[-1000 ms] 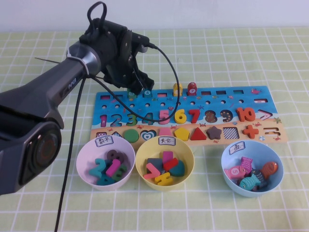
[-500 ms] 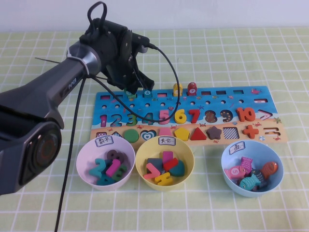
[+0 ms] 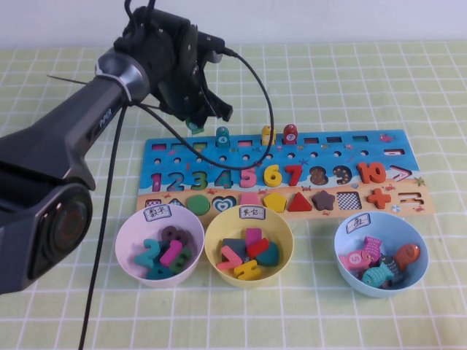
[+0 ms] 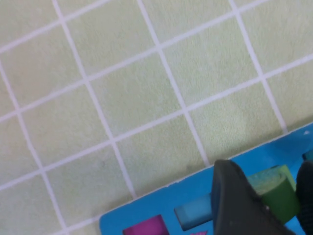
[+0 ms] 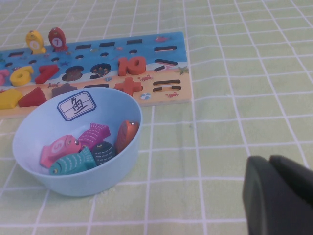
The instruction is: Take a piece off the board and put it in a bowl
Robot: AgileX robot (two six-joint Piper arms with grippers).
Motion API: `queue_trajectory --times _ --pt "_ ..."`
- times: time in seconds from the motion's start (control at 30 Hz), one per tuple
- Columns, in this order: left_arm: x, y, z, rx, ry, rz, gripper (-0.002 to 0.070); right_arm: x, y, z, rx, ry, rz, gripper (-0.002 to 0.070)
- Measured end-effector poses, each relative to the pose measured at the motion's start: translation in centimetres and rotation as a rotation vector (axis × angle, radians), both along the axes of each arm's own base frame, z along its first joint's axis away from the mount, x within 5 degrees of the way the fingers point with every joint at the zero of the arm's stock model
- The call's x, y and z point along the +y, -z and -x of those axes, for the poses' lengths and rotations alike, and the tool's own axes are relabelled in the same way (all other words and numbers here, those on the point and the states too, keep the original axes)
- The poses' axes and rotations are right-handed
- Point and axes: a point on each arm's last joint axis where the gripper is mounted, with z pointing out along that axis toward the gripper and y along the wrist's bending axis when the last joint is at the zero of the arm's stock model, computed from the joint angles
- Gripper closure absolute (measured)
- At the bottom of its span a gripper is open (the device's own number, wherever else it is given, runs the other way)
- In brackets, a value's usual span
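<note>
Next, my left gripper lets go of the grass-green peg in the light blue bowl (image 3: pixel 345 258) beside the pink fish, against the bowl's side.
My left gripper (image 3: pixel 195 122) is shut on the grass-green peg (image 3: pixel 194 128) and holds it just above the far left edge of the board (image 3: pixel 328 157). In the left wrist view the peg (image 4: pixel 279 199) sits between the dark fingers of the left gripper (image 4: pixel 271 192), over the blue board (image 4: pixel 161 208) and an empty slot. The light blue bowl (image 3: pixel 349 268) with several fish pieces stands at the front right. It also shows in the right wrist view (image 5: pixel 83 185). My right gripper (image 5: pixel 279 196) is shut and empty, low over the cloth right of that bowl.
A teal peg marked 4 (image 3: pixel 222 136), a yellow peg (image 3: pixel 268 135) and a red peg (image 3: pixel 290 133) stand on the board's far row. A lilac bowl (image 3: pixel 128 235) and a yellow bowl (image 3: pixel 216 235) with pieces stand at the front. The left arm's cable hangs over the board.
My left gripper has risen from the board's far row, lifting the green peg out of its slot.
</note>
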Motion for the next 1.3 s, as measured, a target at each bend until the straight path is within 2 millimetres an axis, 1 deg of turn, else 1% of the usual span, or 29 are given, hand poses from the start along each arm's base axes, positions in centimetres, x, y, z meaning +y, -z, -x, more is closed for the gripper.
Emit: queue_trajectory --times 0.13,0.23,0.33,0.43,0.53,0.63,0.73,0.8,0.93,1.03,1.1,1.2,1.3 --pt "0.1 -1.7 0.1 -0.017 -0.006 0.005 0.0456 0.0 0.0 0.0 0.000 0.000 0.000 0.0695" --pt "0.3 -2.4 0.4 -0.004 -0.001 -0.006 0.0457 0.0 0.0 0.0 0.000 0.000 0.000 0.0695" --pt "0.5 -3.5 1.2 0.030 0.027 -0.026 0.0457 0.0 0.0 0.0 0.000 0.000 0.000 0.0695" --pt "0.6 -5.2 2.2 0.046 0.093 -0.018 0.0457 0.0 0.0 0.0 0.000 0.000 0.000 0.0695" --pt "0.3 -7.6 3.5 0.030 0.155 0.022 0.0457 0.0 0.0 0.0 0.000 0.000 0.000 0.0695" --pt "-0.8 -9.6 5.4 0.004 0.221 0.024 0.0457 0.0 0.0 0.0 0.000 0.000 0.000 0.0695" --pt "-2.5 -10.4 7.6 0.007 0.302 0.015 0.0457 0.0 0.0 0.0 0.000 0.000 0.000 0.0695" --pt "-4.3 -9.8 9.4 0.038 0.383 -0.008 0.0457 0.0 0.0 0.0 0.000 0.000 0.000 0.0695" --pt "-7.8 -7.4 13.2 0.128 0.528 -0.060 0.0457 0.0 0.0 0.0 0.000 0.000 0.000 0.0695" --pt "-10.0 -5.9 15.6 0.186 0.627 -0.043 0.0457 0.0 0.0 0.0 0.000 0.000 0.000 0.0695" --pt "-11.7 -5.1 17.2 0.207 0.710 0.003 0.0457 0.0 0.0 0.0 0.000 0.000 0.000 0.0695" --pt "-13.7 -4.9 19.1 0.195 0.798 0.056 0.0457 0.0 0.0 0.0 0.000 0.000 0.000 0.0695" --pt "-15.1 -5.1 20.0 0.142 0.850 0.104 0.0457 0.0 0.0 0.0 0.000 0.000 0.000 0.0695"
